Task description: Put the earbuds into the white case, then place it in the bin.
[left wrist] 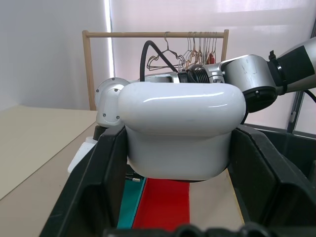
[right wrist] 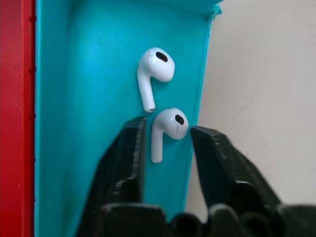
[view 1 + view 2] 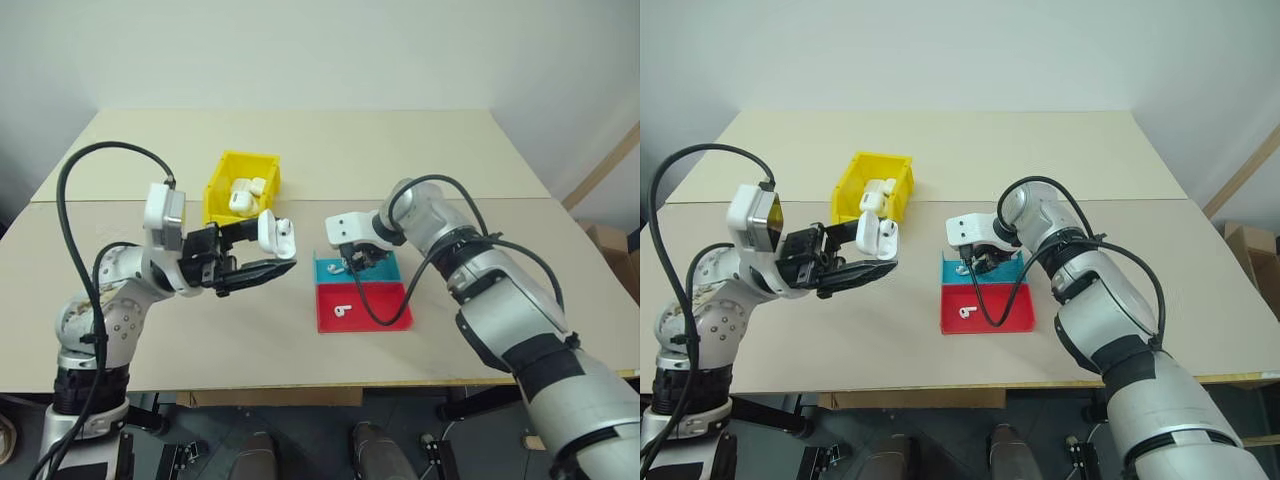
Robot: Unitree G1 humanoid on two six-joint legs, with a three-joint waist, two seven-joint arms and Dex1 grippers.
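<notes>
My right gripper should release the earbud inside the open white case (image 3: 297,210) that is in my left gripper, next to the yellow bin.
My left gripper (image 3: 262,262) is shut on the white case (image 3: 277,235) and holds it above the table, right of the yellow bin (image 3: 222,190). In the left wrist view the case (image 1: 182,133) sits between both black fingers, and its lid looks flipped open. My right gripper (image 3: 355,260) points down into the teal tray (image 3: 384,273). Two earbuds lie there: one (image 2: 169,129) sits between the narrowly open fingertips (image 2: 134,148), the other (image 2: 155,74) just beyond it. A third earbud (image 3: 341,311) rests in the red tray (image 3: 385,312).
The bin holds several white items (image 3: 243,195). The teal and red trays join as one unit near the table's middle. Black cables loop from both arms; the right one hangs over the red tray. A wooden clothes rack (image 1: 153,34) stands in the background of the left wrist view.
</notes>
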